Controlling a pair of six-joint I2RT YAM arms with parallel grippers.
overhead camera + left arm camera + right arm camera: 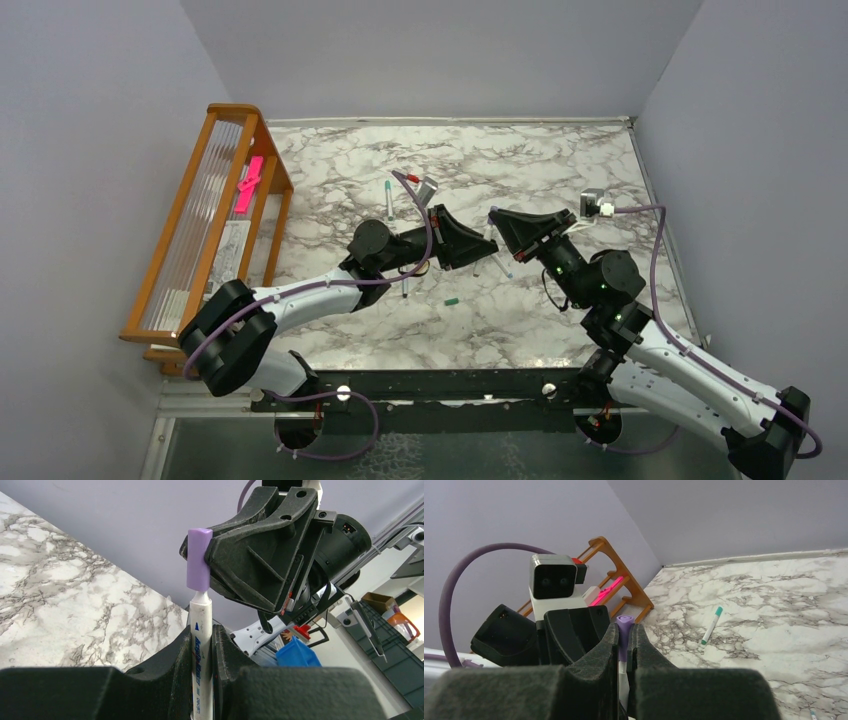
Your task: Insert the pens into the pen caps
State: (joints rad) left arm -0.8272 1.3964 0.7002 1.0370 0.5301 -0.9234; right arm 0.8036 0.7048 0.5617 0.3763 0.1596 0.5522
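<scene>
The purple cap sits shallow and a white neck shows above the body of the pen, so my right gripper will push the cap [198,562] down before it opens and lets go of it.
My left gripper [202,632] is shut on a white-grey pen [202,660], held upright above the table. A pale purple cap [198,560] sits on the pen's tip, with a short white neck showing below it. My right gripper [624,632] is shut on that purple cap [625,621]; its fingers [250,555] pinch the cap from the side. In the top view the left gripper [488,248] and the right gripper [497,217] meet tip to tip over the table's middle. Another pen with a teal cap on it [711,626] lies on the table.
A wooden rack [200,230] stands at the left edge with a pink strip [248,185] on it. A loose green cap [451,301] and further pens [389,200] [405,285] lie on the marble table [560,160]. Grey walls close in the sides.
</scene>
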